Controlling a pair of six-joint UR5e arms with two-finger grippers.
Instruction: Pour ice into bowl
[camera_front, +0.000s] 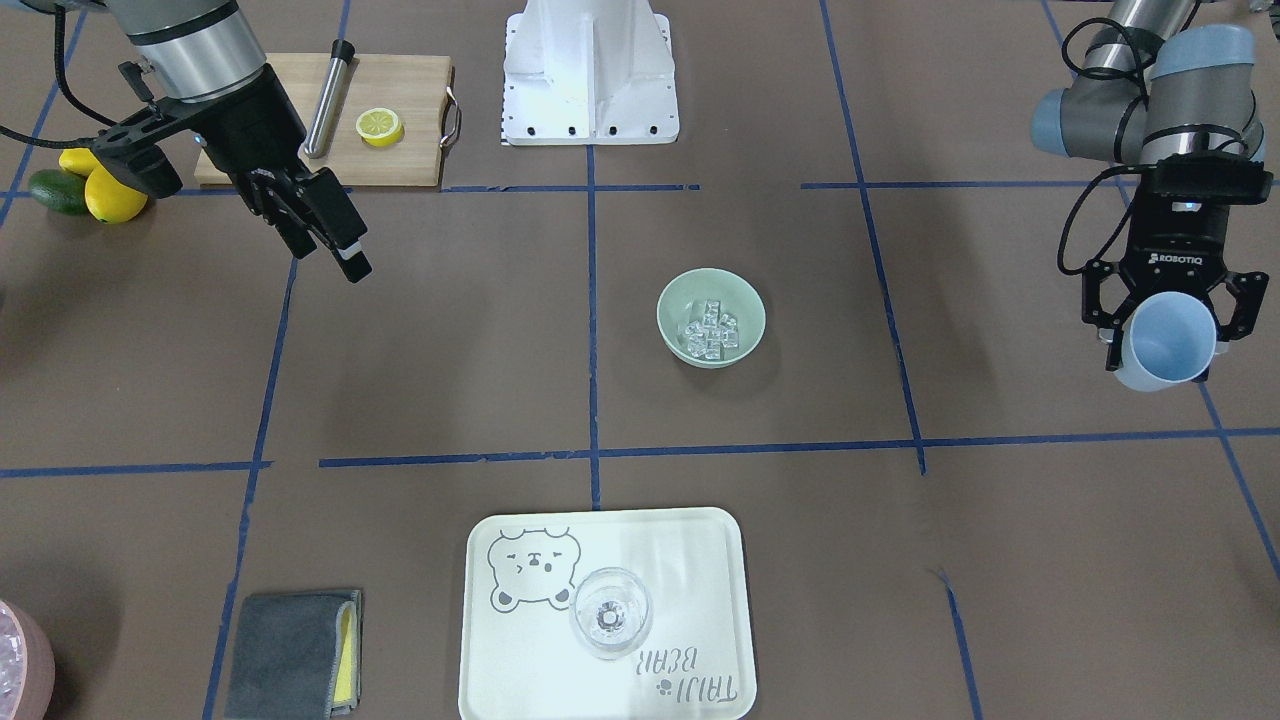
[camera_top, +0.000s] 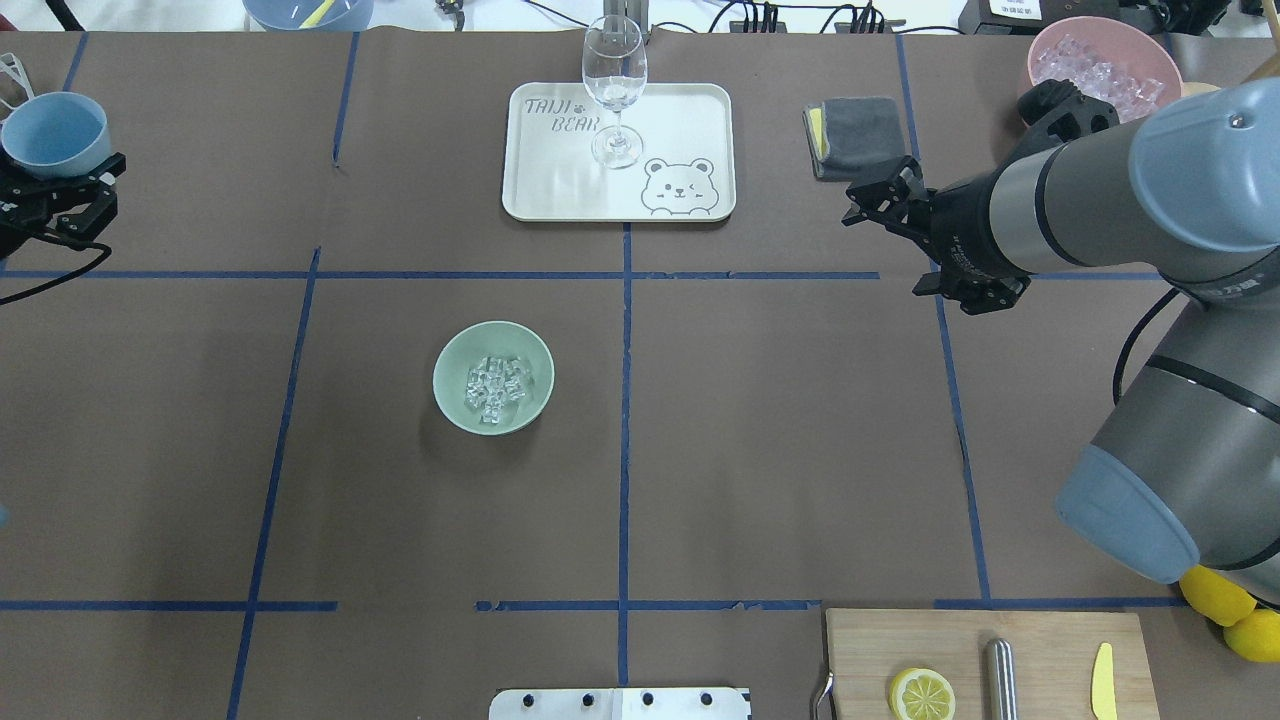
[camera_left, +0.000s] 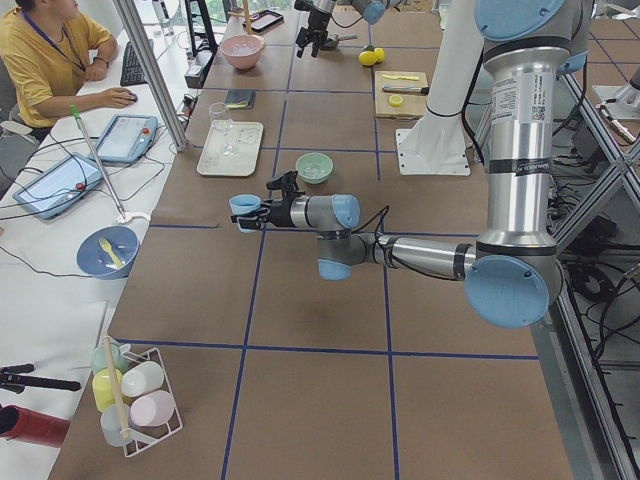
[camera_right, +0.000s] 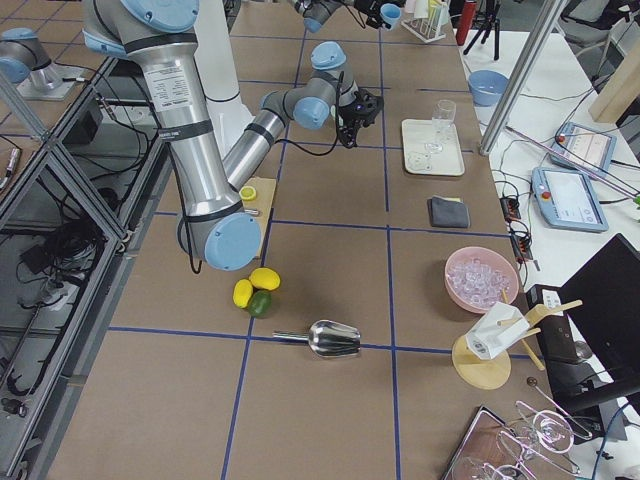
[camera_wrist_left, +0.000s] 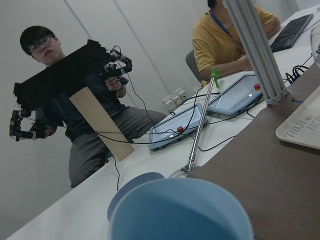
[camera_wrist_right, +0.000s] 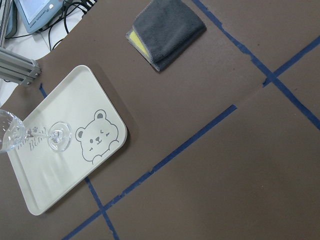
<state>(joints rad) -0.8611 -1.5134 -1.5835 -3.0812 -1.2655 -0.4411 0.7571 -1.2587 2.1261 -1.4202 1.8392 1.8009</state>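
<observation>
The light blue cup will go down from my left gripper onto the bare table (camera_front: 1034, 281) between the long slanting blue tape lines.
The pale mint-green bowl (camera_front: 674, 300) (camera_top: 447, 362) sits near the table's middle, and the ice (camera_front: 712, 328) (camera_top: 495, 385) lies in it as a heap of small clear cubes. My left gripper (camera_front: 1165, 352) (camera_top: 52, 175) hangs far off to the side of the bowl, shut on a light blue cup (camera_front: 1168, 340) (camera_top: 52, 132) (camera_wrist_left: 180, 212). The cup's inside looks empty. My right gripper (camera_front: 330, 245) (camera_top: 878, 198) hovers open above the table, far from the bowl, with nothing between its fingers.
A white bear tray (camera_front: 700, 560) (camera_top: 690, 110) (camera_wrist_right: 75, 105) carries a clear stemmed glass (camera_front: 611, 612) (camera_top: 614, 85). A folded grey cloth (camera_front: 290, 655) (camera_top: 862, 135) (camera_wrist_right: 167, 30) lies beside it. There is also a pink tub (camera_top: 1105, 65) of ice, a cutting board (camera_front: 400, 90) (camera_top: 1040, 650) with a lemon half, and people at a desk (camera_wrist_left: 75, 115).
</observation>
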